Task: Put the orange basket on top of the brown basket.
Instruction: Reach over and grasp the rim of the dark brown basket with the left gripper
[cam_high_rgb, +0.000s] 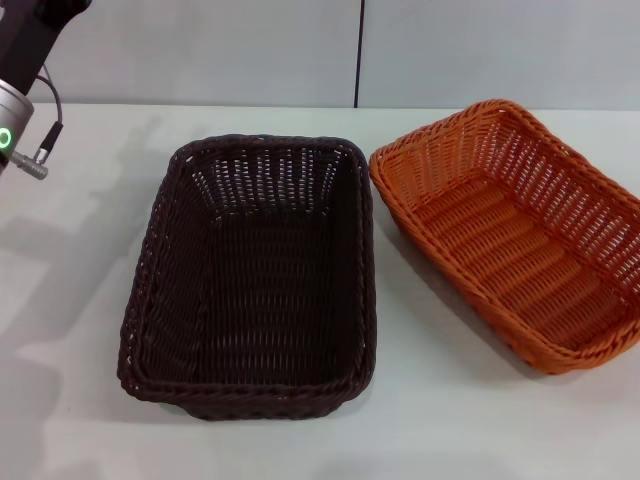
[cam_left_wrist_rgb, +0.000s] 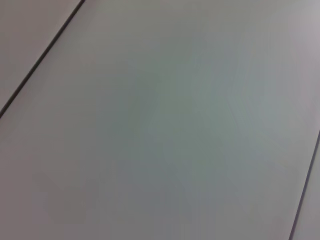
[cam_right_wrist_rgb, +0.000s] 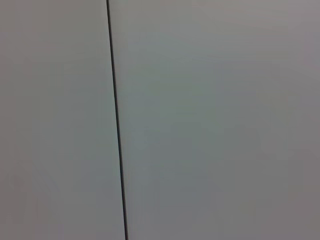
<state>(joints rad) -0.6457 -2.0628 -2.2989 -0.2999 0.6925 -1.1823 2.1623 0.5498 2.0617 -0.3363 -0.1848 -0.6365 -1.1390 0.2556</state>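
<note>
My left gripper grabs the brown basket next at the middle of its long rim (cam_high_rgb: 156, 230), on the side away from the orange basket.
The brown basket (cam_high_rgb: 255, 275) stands empty in the middle of the white table in the head view, long side running away from me. The orange basket (cam_high_rgb: 515, 230) sits to its right, also empty, turned at an angle, its far-left corner close to the brown basket's far-right corner. Part of my left arm (cam_high_rgb: 20, 90) shows at the upper left edge, raised above the table and well away from both baskets; its fingers are out of frame. My right arm does not appear. Both wrist views show only a plain grey wall with a dark seam.
The white table (cam_high_rgb: 450, 420) runs to a grey panelled wall (cam_high_rgb: 250, 50) at the back. The orange basket's right end reaches the head view's right edge.
</note>
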